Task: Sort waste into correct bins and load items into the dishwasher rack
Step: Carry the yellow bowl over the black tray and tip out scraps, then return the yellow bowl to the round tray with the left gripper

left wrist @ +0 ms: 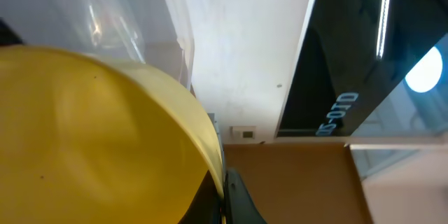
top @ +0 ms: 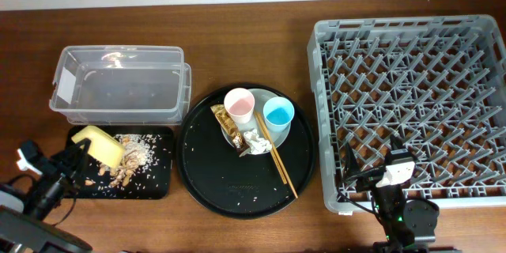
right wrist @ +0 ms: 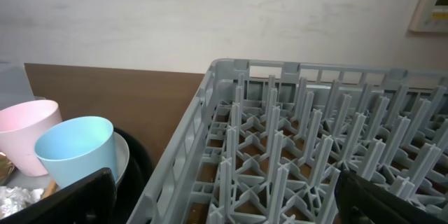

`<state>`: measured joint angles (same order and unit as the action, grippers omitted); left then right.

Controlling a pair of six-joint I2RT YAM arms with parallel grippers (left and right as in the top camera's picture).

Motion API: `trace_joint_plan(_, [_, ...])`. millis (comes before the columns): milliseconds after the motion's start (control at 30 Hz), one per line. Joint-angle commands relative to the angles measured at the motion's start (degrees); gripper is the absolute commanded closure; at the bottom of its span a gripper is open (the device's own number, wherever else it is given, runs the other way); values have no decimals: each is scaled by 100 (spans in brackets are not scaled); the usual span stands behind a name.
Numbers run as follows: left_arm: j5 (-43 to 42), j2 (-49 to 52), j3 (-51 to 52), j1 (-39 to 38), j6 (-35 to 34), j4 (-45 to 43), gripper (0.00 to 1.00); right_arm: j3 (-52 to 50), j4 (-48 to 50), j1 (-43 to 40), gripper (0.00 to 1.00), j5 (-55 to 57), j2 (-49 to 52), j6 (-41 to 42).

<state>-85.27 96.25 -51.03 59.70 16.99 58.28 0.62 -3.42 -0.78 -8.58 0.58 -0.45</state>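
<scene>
Next, my left gripper releases the yellow bowl on the round black tray (top: 211,175), in front of the gold-brown wrapper. The bowl is now tilted over the shallow black tray.
My left gripper (top: 81,149) is shut on the rim of the yellow bowl (top: 99,144), which is tilted over the shallow black tray (top: 162,170). Tan scraps and rice (top: 130,160) lie in that tray. The bowl fills the lower left of the left wrist view (left wrist: 91,140), pinched between the jaws (left wrist: 224,196). The clear box (top: 118,87) stands behind. On the grey-white plate (top: 282,134) are the pink cup (top: 239,104), blue cup (top: 278,114), gold-brown wrapper (top: 228,122), white tissue (top: 255,142) and chopsticks (top: 278,166). My right gripper (top: 393,170) (right wrist: 224,203) is open and empty over the front left corner of the grey rack (top: 411,87).
The plate sits on a large round black tray (top: 229,182) with scattered rice grains, between the bins and the rack. The right wrist view shows the rack's pegs (right wrist: 280,147) with the pink cup (right wrist: 24,133) and blue cup (right wrist: 77,154) to the left.
</scene>
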Motion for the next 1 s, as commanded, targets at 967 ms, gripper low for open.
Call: trace_joint_plan(967, [1679,-2205,-1742,-3049,909,2286,99,-31,-28,-37,2,24,-37,-15])
